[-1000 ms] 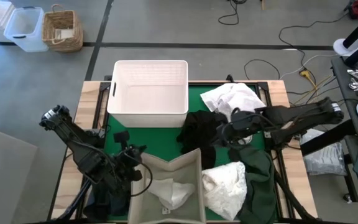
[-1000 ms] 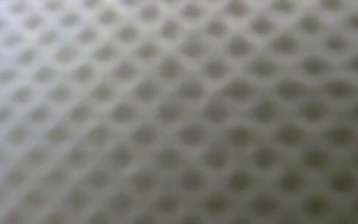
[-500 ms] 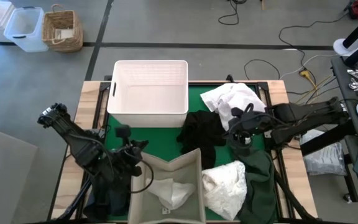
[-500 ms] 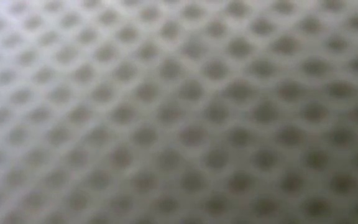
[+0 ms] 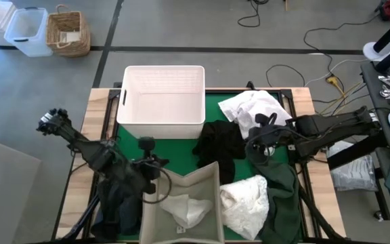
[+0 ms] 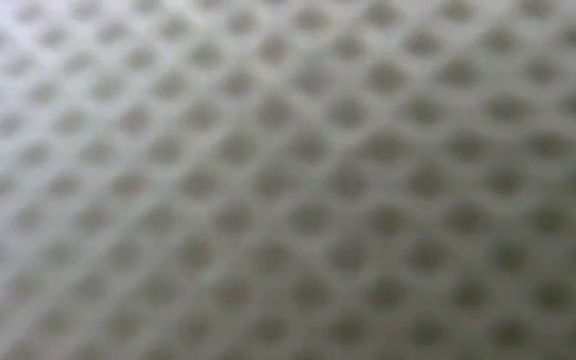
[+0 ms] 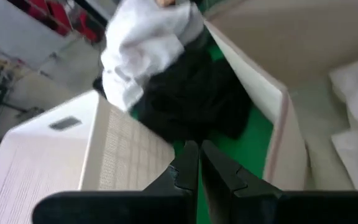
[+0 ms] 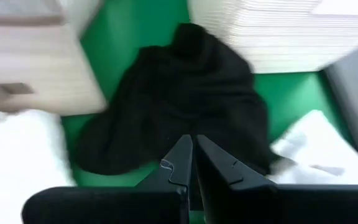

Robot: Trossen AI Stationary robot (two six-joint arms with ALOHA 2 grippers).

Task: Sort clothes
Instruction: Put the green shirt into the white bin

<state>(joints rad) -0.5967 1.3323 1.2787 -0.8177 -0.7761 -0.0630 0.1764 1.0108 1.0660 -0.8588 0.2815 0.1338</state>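
Note:
My right gripper should close on the far half (image 5: 281, 178) of the dark green garment, just beyond the white garment near the front.
On the green mat (image 5: 212, 112) lie a black garment (image 5: 219, 142) at the centre, a white garment (image 5: 252, 108) at the far right, a dark green garment (image 5: 279, 186) at the right, and another white garment (image 5: 246, 200) near the front. One more white garment (image 5: 185, 210) lies inside the beige fabric bin (image 5: 212, 173). The white basket (image 5: 164, 102) stands at the far left. My left gripper (image 5: 160, 163) hovers shut by the bin's far left corner, pointing at the black garment (image 7: 191, 99). My right gripper (image 5: 251, 146) hovers shut, tipped down, beside the black garment (image 8: 179, 99).
The bin's wall (image 7: 253, 87) rises close beside my left gripper (image 7: 194, 146), with the basket's wall (image 7: 73, 162) on its other side. A blurred mesh pattern (image 6: 288, 180) fills the low view. A wicker basket (image 5: 68, 32) and plastic tubs (image 5: 27, 30) stand on the floor beyond the table.
My left gripper has swung toward the table's far and right side, along the bin's far left corner, and has rolled. My right gripper has tipped further down over the black garment's right edge. Both have stayed shut. The clothes have not moved.

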